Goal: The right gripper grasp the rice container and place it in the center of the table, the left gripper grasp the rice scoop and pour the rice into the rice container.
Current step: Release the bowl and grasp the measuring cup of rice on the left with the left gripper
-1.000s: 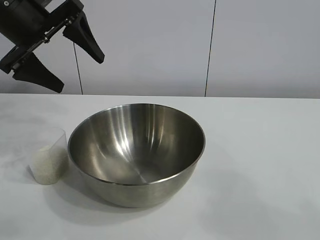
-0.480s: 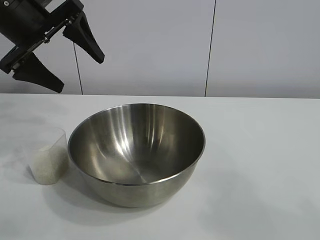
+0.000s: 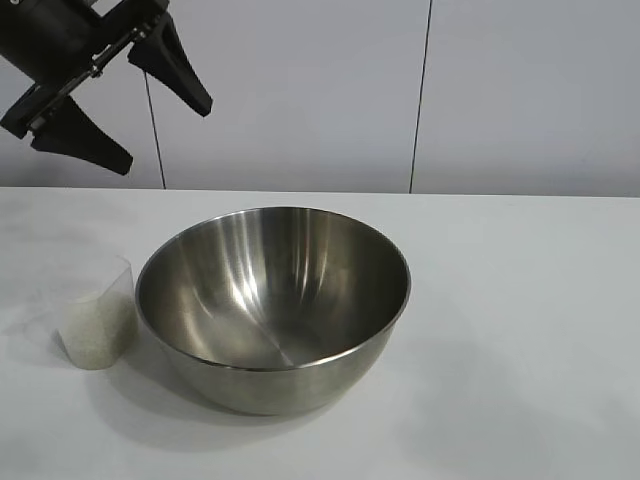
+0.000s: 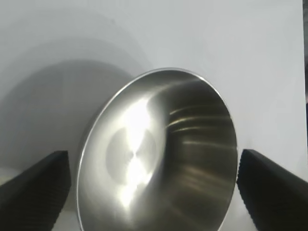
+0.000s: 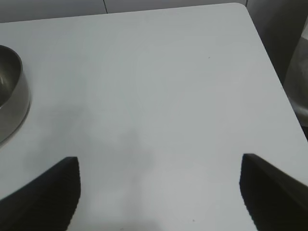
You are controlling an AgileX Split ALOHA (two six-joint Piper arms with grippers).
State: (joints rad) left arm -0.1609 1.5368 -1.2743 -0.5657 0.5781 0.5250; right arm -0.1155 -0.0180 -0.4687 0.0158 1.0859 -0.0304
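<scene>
Next, my left gripper lowers to the rice scoop's clear handle (image 3: 48,298), on the side away from the rice container, and closes there.
The rice container (image 3: 272,305), a large shiny steel bowl, stands empty on the white table (image 3: 520,330) near its middle. Against its left side sits the rice scoop (image 3: 97,320), a clear plastic cup holding white rice (image 3: 96,328). My left gripper (image 3: 165,135) hangs high at the upper left, above and behind the scoop, open with nothing between its fingers. In the left wrist view the rice container (image 4: 159,154) fills the space below the left gripper (image 4: 154,166). In the right wrist view the right gripper (image 5: 159,161) is open over bare table, with the rice container's rim (image 5: 12,96) at the edge.
A pale wall with dark vertical seams (image 3: 420,95) stands behind the table. The table's far corner and side edge (image 5: 260,38) show in the right wrist view, with a drop beyond them.
The left gripper has risen slightly and tilted a little. The bowl and the scoop have not moved.
</scene>
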